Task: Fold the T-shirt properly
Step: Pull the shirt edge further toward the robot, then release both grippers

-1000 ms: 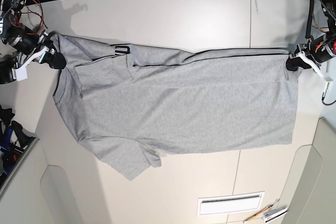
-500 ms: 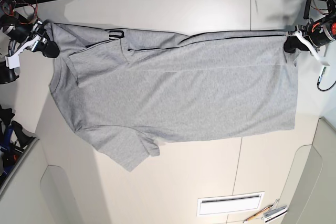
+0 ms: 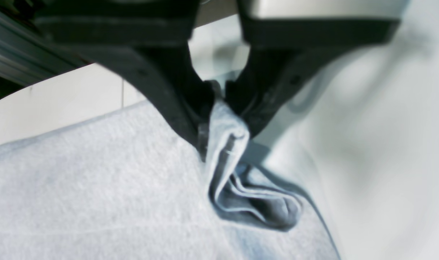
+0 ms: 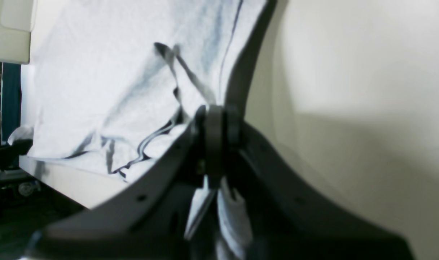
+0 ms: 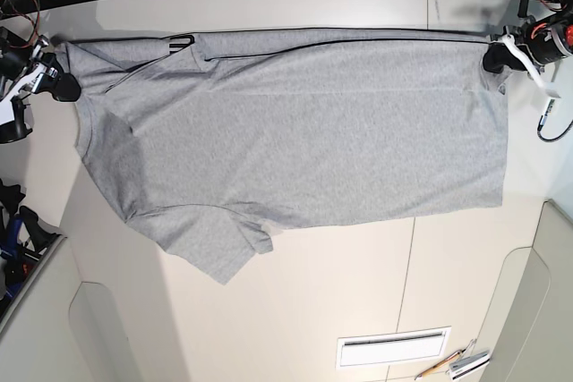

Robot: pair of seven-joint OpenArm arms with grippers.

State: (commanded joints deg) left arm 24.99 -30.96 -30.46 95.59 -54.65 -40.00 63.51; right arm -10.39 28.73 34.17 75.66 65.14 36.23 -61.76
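Next, I let go of the T-shirt's shoulder with my right gripper just a few centimetres closer to my base than where it holds the shoulder now.
The light grey T-shirt (image 5: 295,131) lies spread across the table, its far edge pulled into a taut line between both grippers. At the base view's right, my left gripper (image 5: 494,58) is shut on the far hem corner; the left wrist view shows bunched grey cloth (image 3: 228,144) pinched between the black fingers (image 3: 176,104). On the left side of that view, my right gripper (image 5: 61,87) is shut on the far shoulder by the sleeve; the right wrist view shows the cloth (image 4: 107,90) running away from the closed fingertips (image 4: 214,133). A short sleeve (image 5: 215,252) lies flat toward the near side. Black lettering (image 5: 181,41) peeks out at the far fold.
The cream table (image 5: 340,310) has a white slotted vent plate (image 5: 392,346) near its front edge, with small tools (image 5: 461,364) beside it. Cables and arm hardware sit at the left edge (image 5: 18,221) and right edge (image 5: 551,114).
Both grippers have moved toward the far edge of the table, my right one also slightly outward, dragging the shirt's far edge with them. The cloth now lies flatter and more stretched.
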